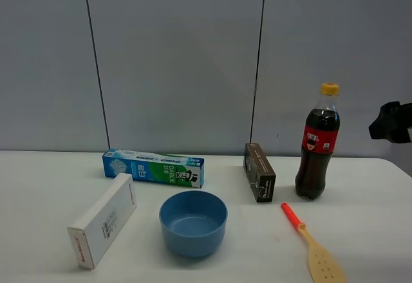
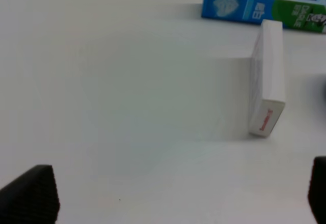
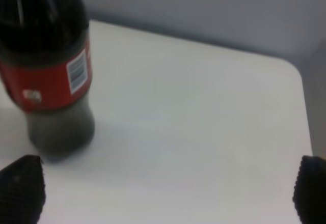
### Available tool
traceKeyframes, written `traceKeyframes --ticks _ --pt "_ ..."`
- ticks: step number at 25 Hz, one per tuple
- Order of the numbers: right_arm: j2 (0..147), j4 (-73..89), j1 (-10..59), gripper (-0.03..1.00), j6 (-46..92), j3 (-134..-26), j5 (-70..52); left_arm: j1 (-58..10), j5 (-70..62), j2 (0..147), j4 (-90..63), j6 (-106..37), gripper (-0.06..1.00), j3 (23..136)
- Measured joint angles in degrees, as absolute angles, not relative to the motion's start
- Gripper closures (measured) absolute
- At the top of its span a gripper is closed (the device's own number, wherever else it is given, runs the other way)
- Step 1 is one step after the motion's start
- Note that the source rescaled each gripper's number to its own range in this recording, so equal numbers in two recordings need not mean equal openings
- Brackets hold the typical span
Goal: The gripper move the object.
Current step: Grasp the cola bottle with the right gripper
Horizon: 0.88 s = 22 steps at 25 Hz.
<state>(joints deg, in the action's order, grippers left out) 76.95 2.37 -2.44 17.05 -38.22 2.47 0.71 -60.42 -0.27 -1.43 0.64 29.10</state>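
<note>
Next, I move my right gripper over to the red label (image 1: 320,140) (image 3: 53,85) around the middle of the cola bottle and close it there.
The cola bottle (image 1: 317,143) stands upright on the white table (image 1: 360,193) at the right, with a yellow-orange cap and a red label. My right gripper (image 1: 390,122) shows as a black end at the right edge of the exterior view, above the table and apart from the bottle. In the right wrist view the bottle (image 3: 48,66) stands ahead and to one side of the right gripper (image 3: 165,191). Its two black fingertips (image 3: 21,188) are wide apart with nothing between them. My left gripper (image 2: 173,196) is open and empty over bare table; it is out of the exterior view.
A blue bowl (image 1: 193,222) sits front centre. A blue-green toothpaste box (image 1: 153,167) and a white box (image 1: 103,220) lie at the left; both show in the left wrist view (image 2: 262,5) (image 2: 267,81). A dark box (image 1: 259,172) and a red-handled spatula (image 1: 312,244) lie near the bottle.
</note>
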Motion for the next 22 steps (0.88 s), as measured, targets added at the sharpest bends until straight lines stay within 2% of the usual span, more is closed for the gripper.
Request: traceKeyframes --ticks 5,10,14,22 --pt "82.99 0.0 -1.7 -0.03 17.05 -38.22 11.04 0.71 -60.42 -0.27 -1.43 0.64 -0.06 29.1" --pt "89.32 -0.6 2.47 -0.03 16.81 -38.22 19.76 0.71 -60.42 -0.27 -1.43 0.64 -0.06 29.1" --pt "93.59 -0.6 4.99 -0.03 16.69 -38.22 23.48 0.71 -60.42 -0.27 -1.43 0.64 -0.06 29.1" --pt "95.44 -0.6 5.34 -0.03 16.69 -38.23 27.66 0.71 -60.42 -0.27 -1.43 0.64 -0.06 29.1"
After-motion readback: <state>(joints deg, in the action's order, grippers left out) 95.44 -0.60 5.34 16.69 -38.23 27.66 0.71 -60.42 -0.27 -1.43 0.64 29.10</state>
